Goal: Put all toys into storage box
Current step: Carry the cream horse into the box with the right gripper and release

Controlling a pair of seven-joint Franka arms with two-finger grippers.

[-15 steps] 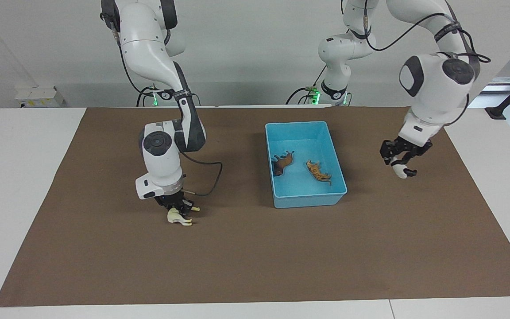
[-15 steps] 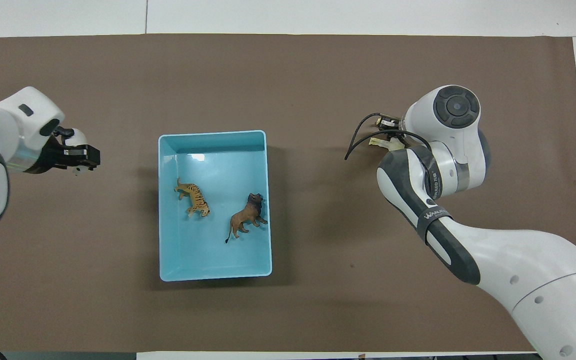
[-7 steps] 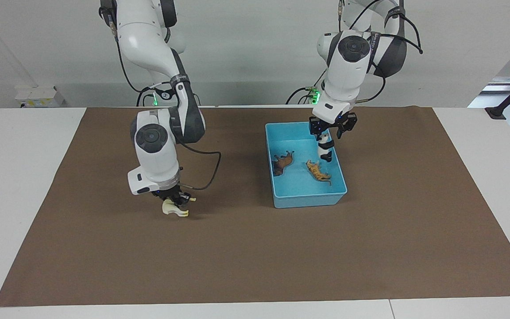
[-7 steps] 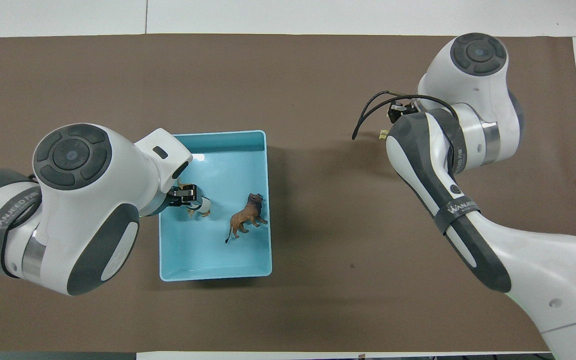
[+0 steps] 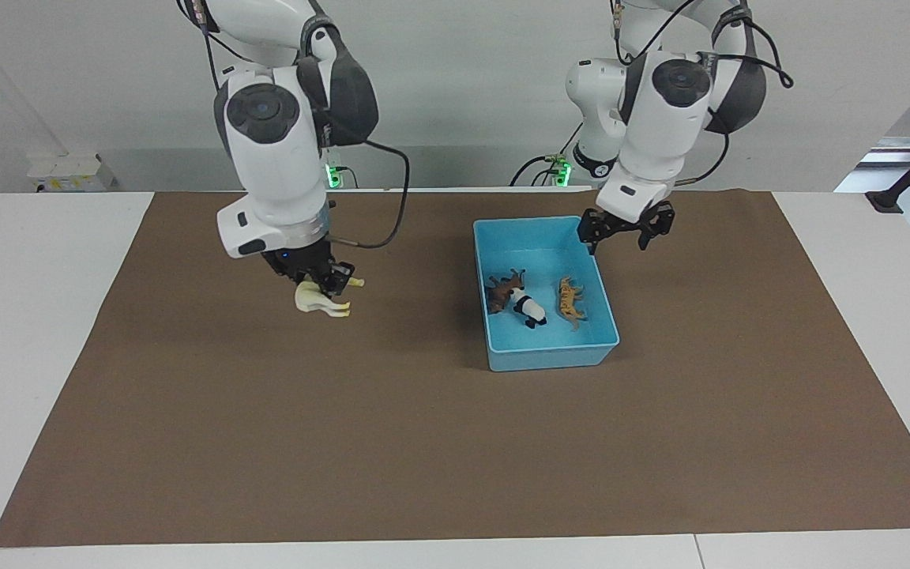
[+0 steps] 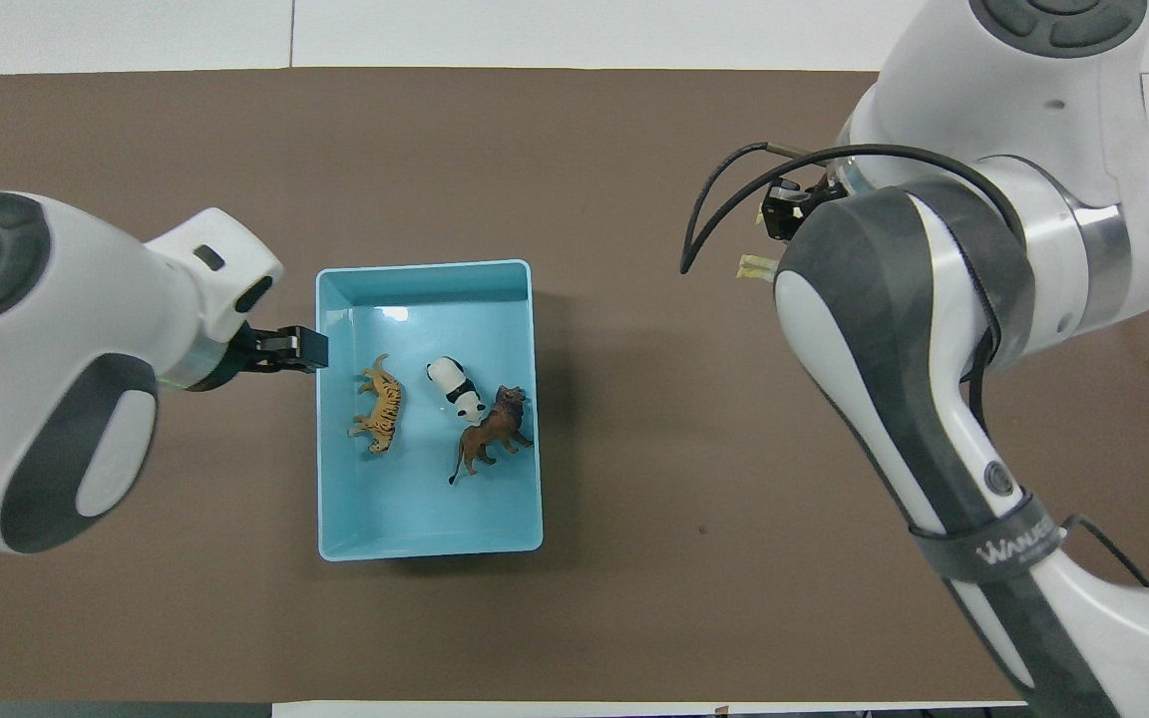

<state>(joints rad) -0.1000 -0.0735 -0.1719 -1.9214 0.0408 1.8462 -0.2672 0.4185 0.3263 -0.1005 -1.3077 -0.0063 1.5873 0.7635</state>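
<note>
The robot's right gripper should release the cream-white horse in the storage box (image 6: 421,391) between the orange tiger and the panda.
The light blue storage box (image 5: 502,359) holds the brown lion (image 5: 501,291), the black-and-white panda (image 5: 528,307) and the orange tiger (image 5: 569,299). They also show in the overhead view: the box (image 6: 425,267), lion (image 6: 493,437), panda (image 6: 455,387) and tiger (image 6: 378,404). My left gripper (image 5: 622,233) is open and empty, up in the air over the box's rim toward the left arm's end (image 6: 300,349). My right gripper (image 5: 314,276) is shut on the cream-white horse (image 5: 321,299) and holds it well above the mat. In the overhead view the right arm hides most of the horse.
A brown mat (image 5: 455,442) covers the white table. The right arm's cable (image 5: 392,197) loops beside its wrist. Nothing else lies on the mat.
My left gripper has let the panda go into the box and drawn back to the box's rim; the tiger has shifted. My right gripper has lifted the horse higher and toward the robots.
</note>
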